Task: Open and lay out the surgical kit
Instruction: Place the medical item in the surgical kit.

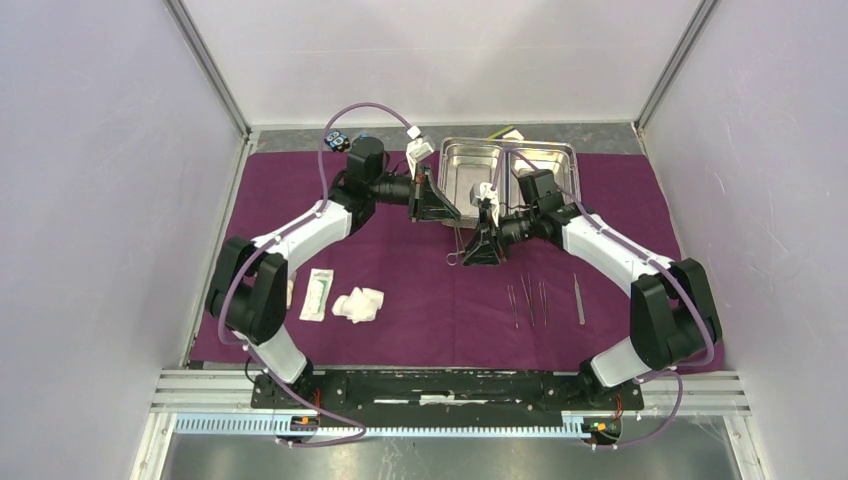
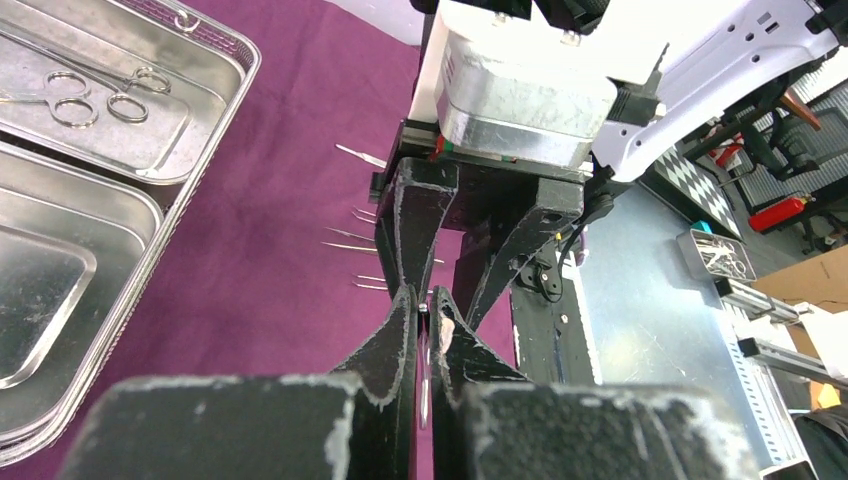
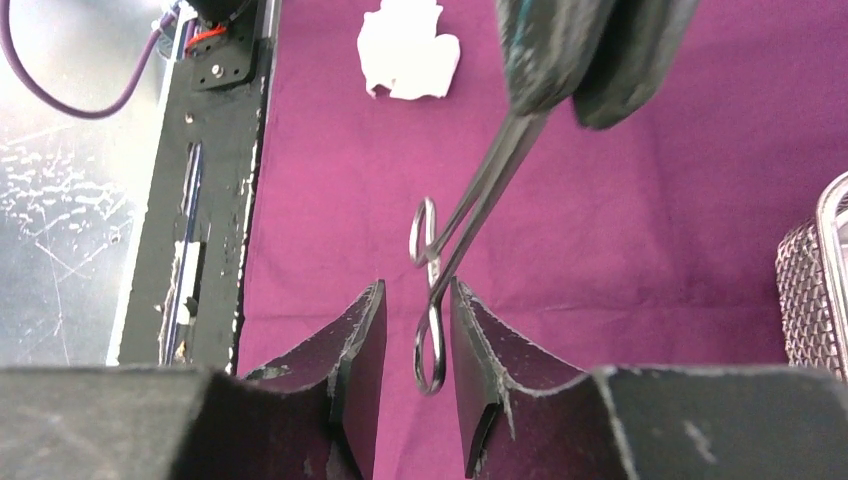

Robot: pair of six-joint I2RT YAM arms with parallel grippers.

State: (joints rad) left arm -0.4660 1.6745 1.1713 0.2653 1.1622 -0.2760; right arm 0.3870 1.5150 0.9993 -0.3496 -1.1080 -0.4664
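I have the clamp by its tip end in my left gripper, so I need to hold the ring handle with my right gripper while my left gripper takes the shanks (image 3: 488, 193).
The dark-purple cloth (image 1: 420, 290) lies spread on the table, with the steel tray (image 1: 553, 152) at its back. My left gripper (image 1: 452, 215) is shut on the tip end of a steel clamp (image 3: 450, 245) and holds it above the cloth; a steel sliver shows between its fingers (image 2: 425, 305). My right gripper (image 3: 415, 300) is open, and the clamp's lower ring handle hangs between its fingers without being pinched. Another clamp (image 2: 100, 95) lies in the tray (image 2: 235, 110). Gauze wads (image 1: 358, 304) and the flat white packet (image 1: 318, 294) lie front left.
Slim tweezers (image 1: 527, 300) and a scalpel handle (image 1: 579, 298) lie side by side on the cloth front right. Small blue and black blocks (image 1: 338, 140) sit at the back left. The tray's mesh wall (image 3: 810, 290) is close behind my right gripper. Enclosure walls surround the table.
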